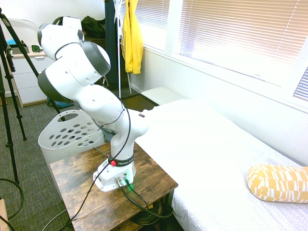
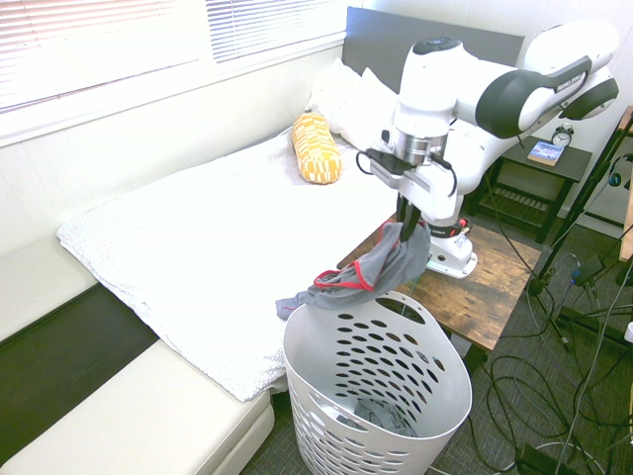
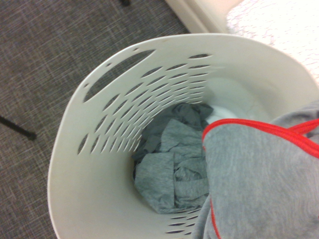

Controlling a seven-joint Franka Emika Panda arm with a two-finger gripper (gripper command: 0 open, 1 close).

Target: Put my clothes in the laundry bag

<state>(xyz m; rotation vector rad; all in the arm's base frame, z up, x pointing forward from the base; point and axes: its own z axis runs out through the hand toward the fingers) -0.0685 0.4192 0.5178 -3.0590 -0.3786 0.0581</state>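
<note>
My gripper is going to the laundry basket [image 1: 88, 134] [image 3: 224, 114] with the clothes, which now hang over its rim nearest my base. It will drop them inside, by the grey fabric at the basket's bottom.
My gripper [image 2: 406, 224] is shut on the top of the clothes [image 2: 358, 271], a grey garment with red trim. It hangs slanted over the base-side rim of the laundry basket [image 2: 331, 421], a white holed one on the floor by the bed. The wrist view looks straight down into the laundry basket [image 3: 89, 164]. The held clothes [image 3: 259, 174] hang over one side of the opening, and more grey fabric [image 3: 167, 172] lies at the bottom. In the first exterior view the laundry basket [image 1: 67, 137] stands behind the arm, which hides the gripper and the clothes.
The white bed [image 2: 198, 237] carries a yellow patterned pillow [image 2: 315, 148]. My base sits on a wooden table [image 2: 495, 282] beside the bed, next to the basket. A yellow jacket [image 1: 131, 36] hangs by the window, and a dark backpack [image 1: 94, 24] sits on a cabinet.
</note>
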